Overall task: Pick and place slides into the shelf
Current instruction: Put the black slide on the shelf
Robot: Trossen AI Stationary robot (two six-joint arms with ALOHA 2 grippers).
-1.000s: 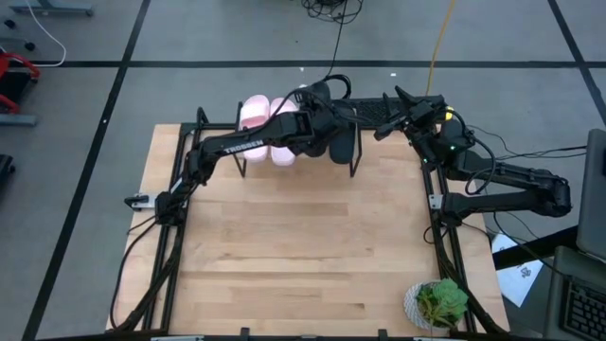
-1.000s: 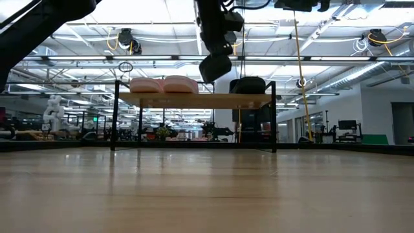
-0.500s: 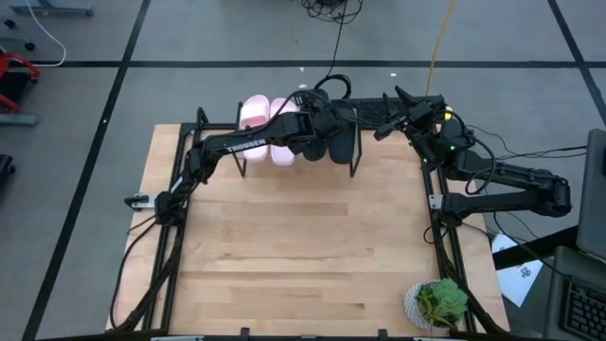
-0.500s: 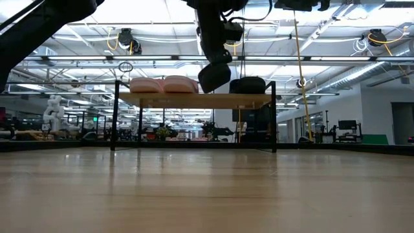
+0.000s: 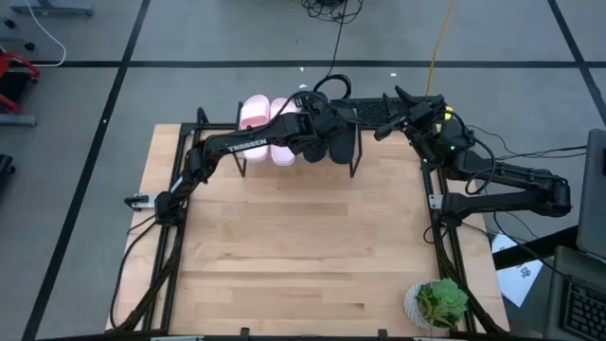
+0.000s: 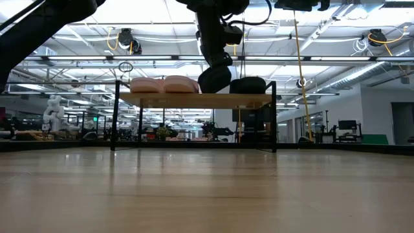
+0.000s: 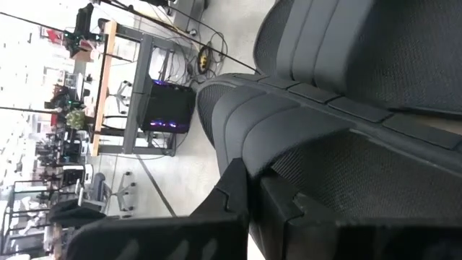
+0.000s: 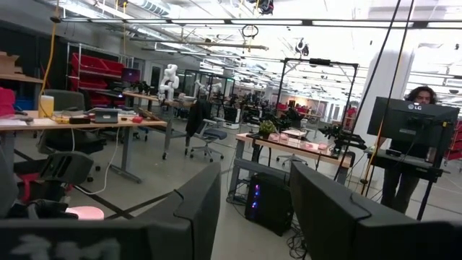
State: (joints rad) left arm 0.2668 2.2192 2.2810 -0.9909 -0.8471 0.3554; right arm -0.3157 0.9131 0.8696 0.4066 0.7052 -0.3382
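My left gripper will release the black slide on the shelf (image 5: 313, 134) between the pink pair and the other black slide.
The shelf (image 6: 194, 100) stands at the table's far edge. Two pale pink slides (image 5: 256, 114) (image 6: 163, 85) lie side by side on its left part, and one black slide (image 6: 248, 85) (image 5: 345, 144) lies on its right part. My left gripper (image 5: 317, 133) (image 7: 253, 184) reaches over the shelf, shut on the second black slide (image 6: 215, 79), between the pink pair and the other black one. My right gripper (image 5: 386, 125) (image 8: 256, 188) hovers open, high beside the shelf's right end, and touches nothing. My left gripper pinches the black slide between its two fingers (image 7: 232, 189) at an edge next to the ribbed strap (image 7: 289, 123), coming from above. The slide hangs tilted below the gripper, its lower end (image 6: 213, 90) at the plank's top; whether it touches the plank I cannot tell.
The wooden tabletop (image 5: 303, 246) spreads wide in front of the shelf. A potted green plant (image 5: 440, 303) sits at the near right corner. A black frame (image 5: 437, 227) runs along the table's sides. A person (image 8: 417, 144) stands at a monitor in the room beyond.
My left gripper has come down with the black slide toward the shelf top, most of it in the first half second. The slide has sunk from well above the plank to the level of the other slides. The right arm has kept still.
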